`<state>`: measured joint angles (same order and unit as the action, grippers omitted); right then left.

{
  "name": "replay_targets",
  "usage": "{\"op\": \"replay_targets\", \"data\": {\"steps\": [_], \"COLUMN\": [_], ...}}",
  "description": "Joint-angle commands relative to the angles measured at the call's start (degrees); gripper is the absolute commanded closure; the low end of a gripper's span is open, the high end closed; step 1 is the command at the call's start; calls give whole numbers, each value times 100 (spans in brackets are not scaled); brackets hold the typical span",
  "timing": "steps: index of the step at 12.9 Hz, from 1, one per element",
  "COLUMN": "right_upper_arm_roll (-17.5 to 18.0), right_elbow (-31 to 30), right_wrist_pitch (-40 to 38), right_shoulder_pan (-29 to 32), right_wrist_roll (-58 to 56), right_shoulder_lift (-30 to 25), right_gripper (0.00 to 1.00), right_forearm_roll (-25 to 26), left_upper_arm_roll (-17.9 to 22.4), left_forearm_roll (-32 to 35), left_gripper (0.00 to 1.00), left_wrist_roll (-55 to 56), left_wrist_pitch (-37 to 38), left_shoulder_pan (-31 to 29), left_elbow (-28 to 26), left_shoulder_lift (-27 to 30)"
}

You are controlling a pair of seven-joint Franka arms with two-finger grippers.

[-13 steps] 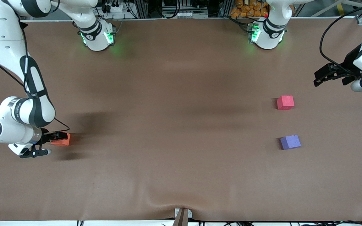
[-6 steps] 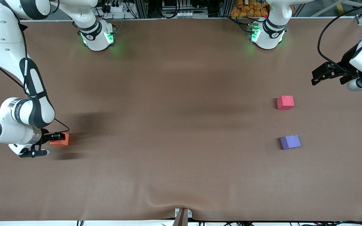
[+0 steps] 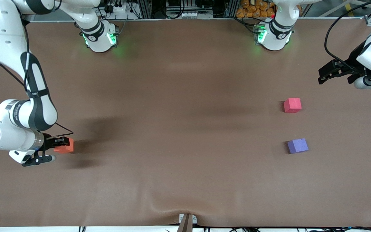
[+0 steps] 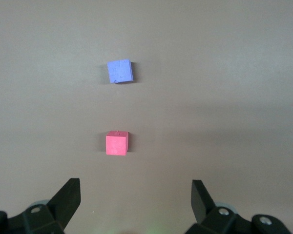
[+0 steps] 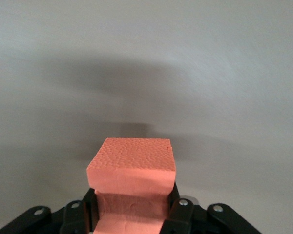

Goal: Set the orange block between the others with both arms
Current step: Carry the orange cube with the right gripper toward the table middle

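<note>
Next, I let go of the orange block with my right gripper on the bare mat in the middle of the table (image 3: 185, 122).
The orange block (image 3: 65, 146) is at the right arm's end of the table, and my right gripper (image 3: 61, 142) is shut on it. In the right wrist view the orange block (image 5: 132, 168) sits squeezed between the two fingers of the right gripper (image 5: 132, 210). The red-pink cube (image 3: 292, 105) and the purple-blue cube (image 3: 297, 145) lie apart near the left arm's end, the purple-blue one nearer the front camera. My left gripper (image 3: 333, 80) hangs open over bare mat beside them. The left wrist view looks past the open left gripper (image 4: 136, 191) at the red-pink cube (image 4: 116, 143) and the purple-blue cube (image 4: 120, 71).
A brown mat (image 3: 179, 129) covers the whole table. Both green-lit arm bases (image 3: 100, 37) (image 3: 271, 35) stand at the edge farthest from the front camera. A small bracket (image 3: 187, 220) pokes over the near edge, where the mat wrinkles.
My right gripper's fingers have closed on the orange block and shifted it slightly toward the table's middle. My left gripper has drifted a little toward the base edge, still open.
</note>
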<state>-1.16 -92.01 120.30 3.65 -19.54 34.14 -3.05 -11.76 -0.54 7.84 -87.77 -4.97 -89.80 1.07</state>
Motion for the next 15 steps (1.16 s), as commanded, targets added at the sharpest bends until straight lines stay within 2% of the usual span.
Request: {"op": "replay_targets", "data": {"steps": [1, 4, 6, 9, 15], "right_upper_arm_roll": [535, 1168, 1416, 1417, 1399], "right_elbow": [-11, 498, 508, 657, 1237], "right_wrist_pitch": [-278, -971, -1044, -1009, -974], "right_shoulder_pan": [-14, -40, -223, -926, -2385], "right_wrist_roll": [-33, 527, 950, 1818, 4199], "right_shoulder_lift": [-442, -549, -513, -461, 92], "right_gripper": [100, 100, 100, 100, 100], "right_forearm_roll": [-20, -20, -29, -11, 50], "left_upper_arm_roll": [-10, -10, -2, 33, 69], "left_forearm_roll": [-69, -61, -17, 10, 19], "left_gripper": [0, 0, 0, 0, 0], "left_wrist_roll": [-117, -64, -81, -55, -55], "left_wrist_pitch": [76, 181, 147, 120, 59], "left_shoulder_pan": [-48, -48, -75, -75, -75], "left_elbow": [-46, -47, -20, -20, -20], "left_shoulder_lift": [60, 69, -45, -98, -160]}}
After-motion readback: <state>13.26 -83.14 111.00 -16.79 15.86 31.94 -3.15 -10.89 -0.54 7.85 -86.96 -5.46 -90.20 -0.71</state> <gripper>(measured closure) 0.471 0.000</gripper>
